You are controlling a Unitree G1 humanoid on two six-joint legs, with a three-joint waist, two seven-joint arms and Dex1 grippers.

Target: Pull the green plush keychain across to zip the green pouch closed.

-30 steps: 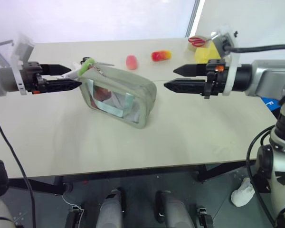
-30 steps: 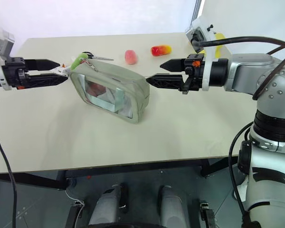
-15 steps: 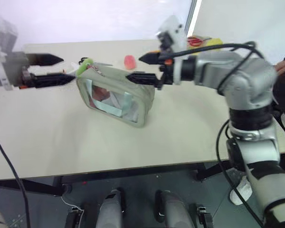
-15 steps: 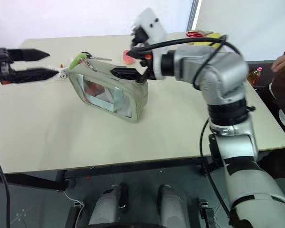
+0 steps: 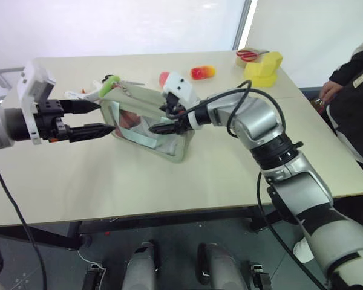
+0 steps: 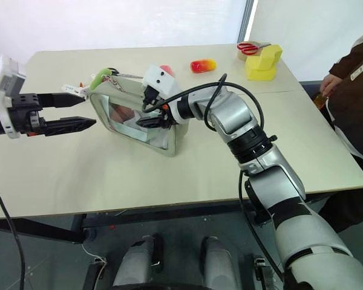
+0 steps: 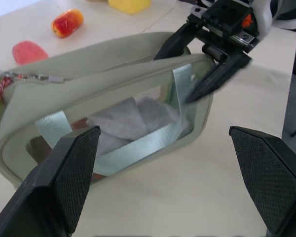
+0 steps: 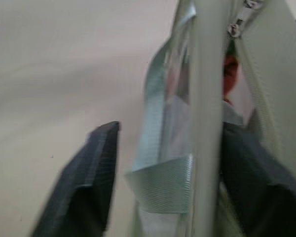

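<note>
The green pouch's end by my right gripper slants toward me; it should swing that straight, pinching the pouch's front rim [image 7: 195, 60] near that end.
The green pouch [image 5: 146, 128] stands on its long edge mid-table, clear window toward me, with red and white things inside. The green plush keychain [image 5: 109, 84] sticks up at its far-left top corner. My right gripper [image 5: 157, 119] reaches in from the right, open. Its fingers [image 7: 209, 81] sit astride the pouch's front wall at the right end, one in front of the window and one over the top. A thin gap shows beside the front finger [image 8: 96, 173]. My left gripper [image 5: 106, 116] hangs open just left of the pouch, below the keychain and touching nothing.
A pink lump [image 5: 165, 78] and a red-yellow toy [image 5: 204, 71] lie behind the pouch. A yellow block [image 5: 263, 67] and red scissors [image 5: 249, 54] sit at the far right corner. A person [image 5: 358, 90] stands at the table's right side. The near half of the table [image 5: 109, 187] is bare.
My right arm swung left and down from beside the pouch onto its right end, and its jaws narrowed. My left gripper moved a little to the right and toward the near edge, staying open.
</note>
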